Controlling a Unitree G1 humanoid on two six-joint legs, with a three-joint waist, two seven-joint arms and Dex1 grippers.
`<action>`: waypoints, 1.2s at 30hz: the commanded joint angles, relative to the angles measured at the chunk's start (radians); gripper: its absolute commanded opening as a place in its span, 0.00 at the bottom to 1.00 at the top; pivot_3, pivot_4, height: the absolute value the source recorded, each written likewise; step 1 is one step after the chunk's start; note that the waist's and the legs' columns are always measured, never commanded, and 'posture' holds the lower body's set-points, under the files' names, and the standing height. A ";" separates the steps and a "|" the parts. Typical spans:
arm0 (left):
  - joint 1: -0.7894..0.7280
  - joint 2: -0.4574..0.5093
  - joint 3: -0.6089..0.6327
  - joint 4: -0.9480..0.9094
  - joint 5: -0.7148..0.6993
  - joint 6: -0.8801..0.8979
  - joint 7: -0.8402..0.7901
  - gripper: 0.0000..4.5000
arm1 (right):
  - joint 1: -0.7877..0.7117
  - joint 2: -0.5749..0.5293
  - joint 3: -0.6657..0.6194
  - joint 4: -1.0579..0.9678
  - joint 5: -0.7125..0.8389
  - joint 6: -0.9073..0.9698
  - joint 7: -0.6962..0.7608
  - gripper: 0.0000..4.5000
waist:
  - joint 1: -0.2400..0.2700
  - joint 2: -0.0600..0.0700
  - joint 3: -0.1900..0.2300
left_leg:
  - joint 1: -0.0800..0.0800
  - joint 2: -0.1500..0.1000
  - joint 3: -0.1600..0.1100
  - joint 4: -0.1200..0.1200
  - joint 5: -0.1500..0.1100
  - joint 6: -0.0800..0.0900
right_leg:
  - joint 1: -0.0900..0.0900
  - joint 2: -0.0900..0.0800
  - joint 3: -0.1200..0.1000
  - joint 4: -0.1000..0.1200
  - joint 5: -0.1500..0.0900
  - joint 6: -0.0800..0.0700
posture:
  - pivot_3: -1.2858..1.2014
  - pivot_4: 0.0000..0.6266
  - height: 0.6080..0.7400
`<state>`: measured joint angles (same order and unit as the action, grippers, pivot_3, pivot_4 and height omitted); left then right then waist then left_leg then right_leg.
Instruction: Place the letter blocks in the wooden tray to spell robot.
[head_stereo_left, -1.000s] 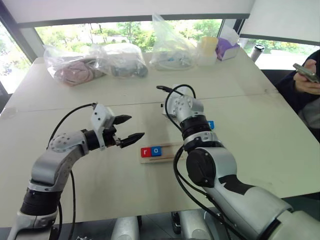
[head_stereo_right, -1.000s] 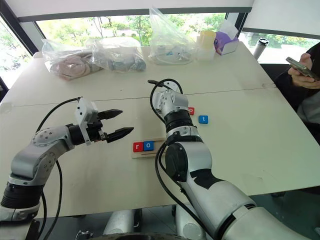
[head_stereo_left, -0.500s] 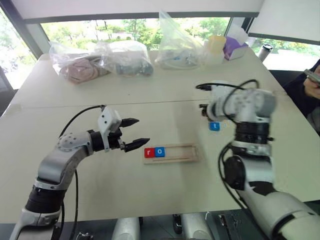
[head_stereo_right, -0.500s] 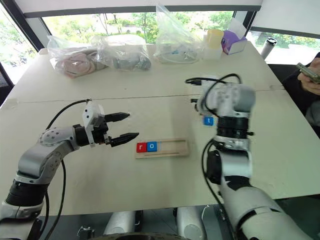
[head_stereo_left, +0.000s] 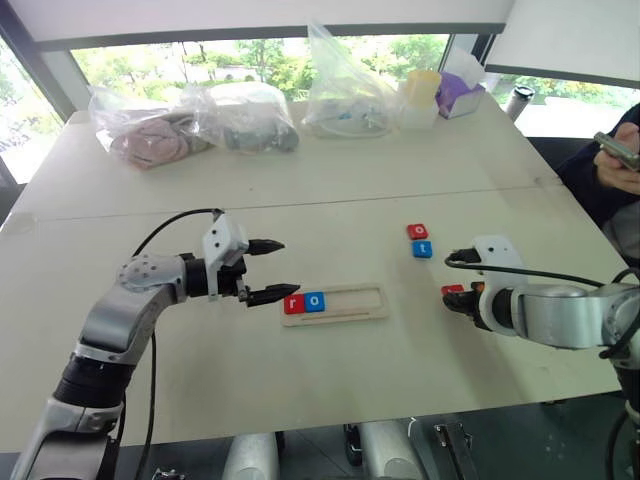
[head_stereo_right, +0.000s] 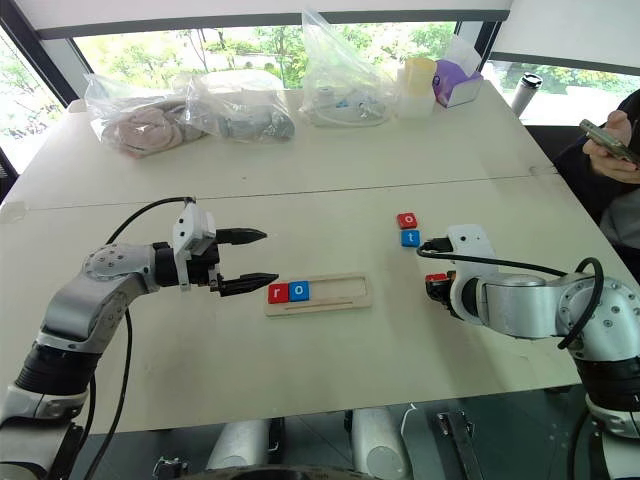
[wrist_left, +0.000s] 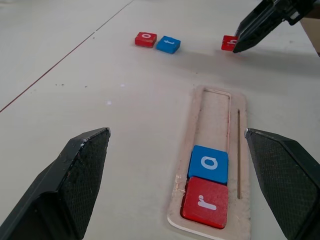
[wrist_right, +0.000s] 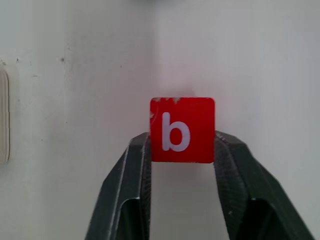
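My right gripper will put the red b block down and grip its top and bottom edges (wrist_right: 183, 101), because it now hides the side of b that faces the tray's blue o block.
The wooden tray (head_stereo_left: 350, 304) lies mid-table with a red r block (head_stereo_left: 293, 304) and a blue o block (head_stereo_left: 314, 301) at its left end. My left gripper (head_stereo_left: 274, 271) hovers open just left of the tray, and its wrist view looks along the tray (wrist_left: 215, 105). To the right of the tray my right gripper (head_stereo_left: 455, 297) is shut on a red b block (wrist_right: 182, 129), held a little above the table. A red o block (head_stereo_left: 417, 231) and a blue t block (head_stereo_left: 423, 249) lie together on the table beyond the tray's right end.
Several clear plastic bags (head_stereo_left: 200, 120) of items, a yellow cup (head_stereo_left: 420, 95) and a purple tissue box (head_stereo_left: 458, 92) line the table's far side. A person holding a phone (head_stereo_left: 618, 150) sits at the right edge.
My right arm has swung from over the tray's right end out to the right and back toward me, uncovering the o and t blocks. The left gripper has stayed beside the tray.
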<state>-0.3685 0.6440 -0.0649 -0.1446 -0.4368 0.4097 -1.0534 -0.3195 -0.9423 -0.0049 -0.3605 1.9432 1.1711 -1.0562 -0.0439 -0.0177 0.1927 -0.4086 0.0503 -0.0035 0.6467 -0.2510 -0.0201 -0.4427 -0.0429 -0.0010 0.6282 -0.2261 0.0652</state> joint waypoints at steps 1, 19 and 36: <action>-0.024 0.001 0.006 -0.004 0.004 -0.017 -0.010 1.00 | 0.014 -0.022 0.034 -0.062 0.029 -0.109 -0.038 0.25 | 0.003 0.000 0.000 | 0.000 0.000 0.000 0.000 0.000 0.000 | 0.000 0.000 0.000 0.000 0.000 0.000 | 0.52 0.24 1.00; 0.034 0.042 0.034 -0.088 -0.020 0.033 -0.026 1.00 | -0.234 -0.309 0.143 -0.134 -0.363 0.085 0.707 0.99 | 0.033 0.003 0.001 | -0.002 0.000 0.001 0.001 0.000 0.000 | -0.001 -0.001 0.001 -0.003 0.001 -0.002 | 0.52 0.24 1.00; 0.070 0.099 0.075 -0.105 -0.053 0.000 -0.106 1.00 | 0.141 -0.393 0.199 0.216 -1.570 -1.028 2.002 0.99 | 0.031 0.004 0.001 | -0.001 0.000 0.007 0.001 -0.001 0.000 | 0.001 -0.002 0.002 -0.007 0.000 0.003 | 0.52 0.24 1.00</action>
<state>-0.2975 0.7332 -0.0195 -0.2186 -0.4730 0.4264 -1.1547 -0.1629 -1.3462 0.2405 -0.1522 0.3808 0.1587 0.9194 -0.0134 -0.0139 0.1941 -0.4094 0.0500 0.0031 0.6474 -0.2517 -0.0199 -0.4419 -0.0449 0.0007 0.6216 -0.2255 0.0681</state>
